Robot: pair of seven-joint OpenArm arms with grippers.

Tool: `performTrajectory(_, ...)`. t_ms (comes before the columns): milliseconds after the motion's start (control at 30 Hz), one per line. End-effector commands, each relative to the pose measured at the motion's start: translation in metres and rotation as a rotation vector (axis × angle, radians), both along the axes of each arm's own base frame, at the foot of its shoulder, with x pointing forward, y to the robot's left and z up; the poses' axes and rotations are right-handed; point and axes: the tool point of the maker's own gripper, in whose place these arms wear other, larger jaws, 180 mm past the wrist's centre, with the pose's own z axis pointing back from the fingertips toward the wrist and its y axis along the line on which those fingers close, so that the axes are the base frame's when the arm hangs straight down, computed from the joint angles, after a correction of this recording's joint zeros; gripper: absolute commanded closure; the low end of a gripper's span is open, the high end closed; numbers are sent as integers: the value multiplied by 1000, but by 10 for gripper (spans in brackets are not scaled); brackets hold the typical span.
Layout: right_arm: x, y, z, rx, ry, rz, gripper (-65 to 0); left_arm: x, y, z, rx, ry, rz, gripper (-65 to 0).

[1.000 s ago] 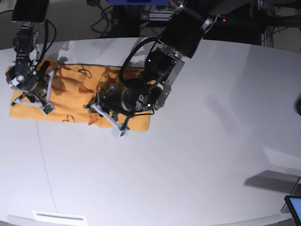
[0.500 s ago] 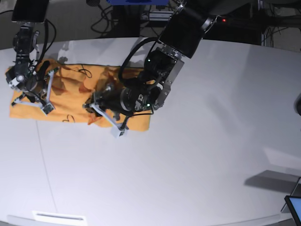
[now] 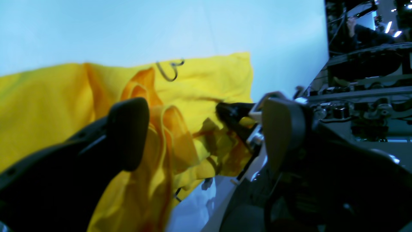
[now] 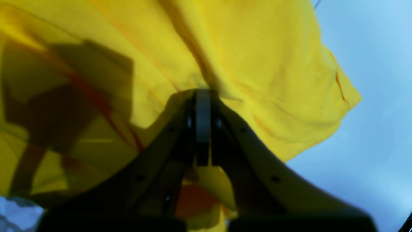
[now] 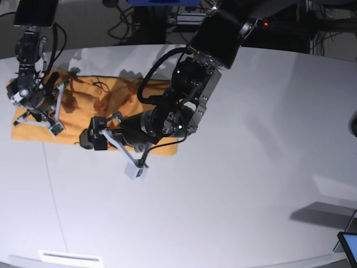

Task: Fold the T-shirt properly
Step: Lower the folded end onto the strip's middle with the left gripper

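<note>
My left gripper will move away from the T-shirt's raised fold, which is bunched up close to my right gripper, and grip the T-shirt's flatter part (image 3: 65, 112).
The orange-yellow T-shirt (image 5: 83, 120) lies bunched and wrinkled at the table's far left. My left gripper (image 5: 112, 155) hangs over the shirt's near edge with its jaws spread wide. In the left wrist view a raised fold of the T-shirt (image 3: 167, 135) stands between the fingers (image 3: 128, 138) of the left gripper (image 3: 206, 137), and neither finger presses on it. My right gripper (image 5: 54, 128) pinches the shirt's left part. In the right wrist view the right gripper (image 4: 202, 96) is shut, with the T-shirt (image 4: 273, 64) creased and pinched at its tips.
The white table (image 5: 251, 167) stretches to the right and front of the shirt. A screen corner (image 5: 348, 245) shows at the bottom right. A white label (image 5: 70, 257) sits at the front edge. Cables and dark equipment (image 5: 290, 28) stand behind the table.
My left gripper has opened from shut to wide, let go of the cloth and shifted toward the front left. The right arm has not moved.
</note>
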Motion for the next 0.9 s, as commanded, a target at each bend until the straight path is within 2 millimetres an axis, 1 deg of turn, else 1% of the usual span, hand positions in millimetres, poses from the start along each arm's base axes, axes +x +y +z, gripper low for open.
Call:
performTrajectory(0, 2, -5, 5, -19, -9, 0, -1, 6, -7, 24, -48, -66, -1, -531)
performTrajectory(200, 2, -5, 5, -18, -8, -1, -1, 9, -5, 44, -82, -119, 14, -529)
performTrajectory(267, 2, -6, 5, -19, -6, -1, -1, 8, -1, 45, -76, -127, 18, -527)
performTrajectory(367, 1, -6, 4, -19, -5, -1, -1, 9, 11, 33, -33, -124, 19, -527)
performTrajectory(467, 1, -5, 4, -18, -6, -1, -3, 6, 25, 14, 8, -94, 30, -526)
performTrajectory(567, 2, -5, 5, -18, -9, 0, -3, 5, 38, 3, 43, -88, 36, -526)
performTrajectory(667, 2, -5, 5, -18, -8, -1, -3, -2, 54, -15, 89, -62, 41, -516)
performTrajectory(700, 2, -5, 5, -18, -8, -1, -3, -3, 57, -19, 97, -56, 45, -497)
performTrajectory(767, 2, -5, 5, -18, -8, -1, -3, -3, 62, -23, 111, -52, 46, -411)
performTrajectory(800, 2, -5, 5, -18, -8, -1, -3, -3, 64, -24, 116, -52, 47, -354)
performTrajectory(867, 2, -5, 5, -19, -9, 0, -3, -1, 65, -25, 120, -53, 48, -220)
